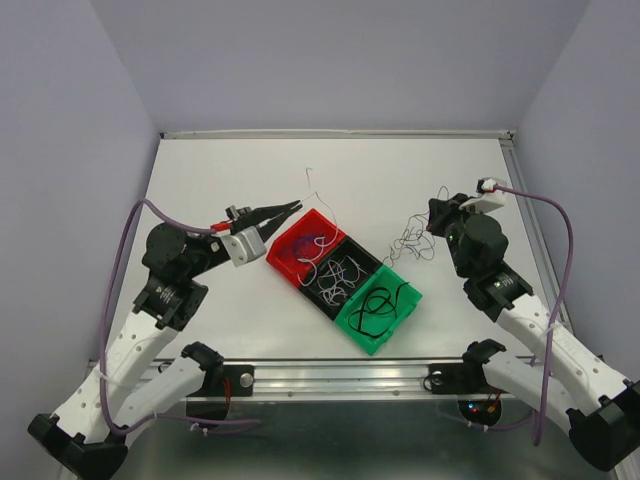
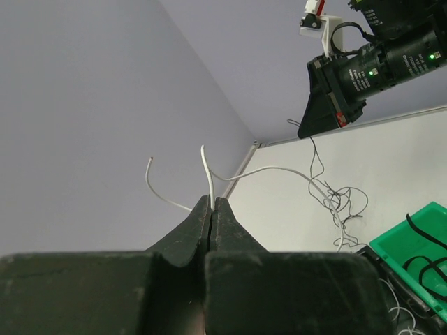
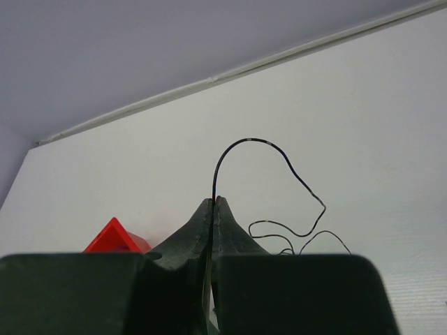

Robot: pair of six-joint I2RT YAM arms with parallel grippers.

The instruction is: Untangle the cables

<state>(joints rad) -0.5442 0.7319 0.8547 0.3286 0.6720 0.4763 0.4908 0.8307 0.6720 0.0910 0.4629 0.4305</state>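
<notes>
Next, my left gripper lets go of the white cable inside the black bin (image 1: pixel 338 274) (image 2: pixel 401 315), between the red bin and the green bin.
A loose tangle of thin black cable (image 1: pixel 412 243) lies on the white table between the bins and my right arm. My left gripper (image 1: pixel 297 205) is shut on a white cable (image 2: pixel 207 167). That cable's free end curls up past the tips (image 2: pixel 211 201), and the rest arcs over and hangs down above the bins (image 2: pixel 339 202). My right gripper (image 1: pixel 437 208) is shut on a black cable (image 3: pixel 251 142). It loops up from the tips (image 3: pixel 215 200) and drops back toward the table. More cables lie coiled inside the three bins.
A red bin (image 1: pixel 290 232), a black bin (image 1: pixel 365 250) and a green bin (image 1: pixel 365 338) stand joined in a diagonal row mid-table. Grey walls close in the left, back and right. The right arm (image 2: pixel 377 66) shows in the left wrist view.
</notes>
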